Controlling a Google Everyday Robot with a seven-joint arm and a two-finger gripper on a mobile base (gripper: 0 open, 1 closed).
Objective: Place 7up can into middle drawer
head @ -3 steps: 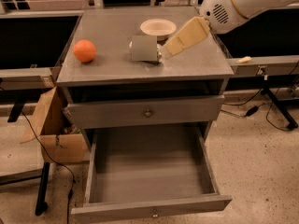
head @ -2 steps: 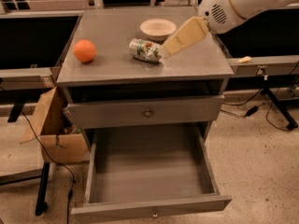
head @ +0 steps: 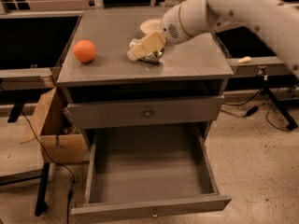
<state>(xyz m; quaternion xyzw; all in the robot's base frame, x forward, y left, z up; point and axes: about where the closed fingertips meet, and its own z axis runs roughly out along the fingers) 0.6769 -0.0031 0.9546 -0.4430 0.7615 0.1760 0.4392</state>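
Note:
Next, I grip the body of the 7up can (head: 148,53) before the cream bowl to lift it.
The 7up can (head: 156,55) lies on its side on the grey cabinet top (head: 196,59), mostly hidden. My gripper (head: 144,46), cream-coloured on a white arm, comes in from the upper right and hangs over the can, clear of it, covering most of it from view. The middle drawer (head: 149,174) is pulled wide open, and its grey inside shows nothing in it. Its front edge with a small knob (head: 153,213) is at the bottom of the view.
An orange fruit (head: 84,51) sits on the left of the cabinet top. A cream bowl (head: 148,25) stands just behind my gripper. The upper knobbed drawer front (head: 147,112) is shut. A cardboard box (head: 51,129) and cables lie on the floor to the left.
My gripper has moved left and down from beside the can's right end to over the can. The can, the fruit and the drawer have stayed where they were.

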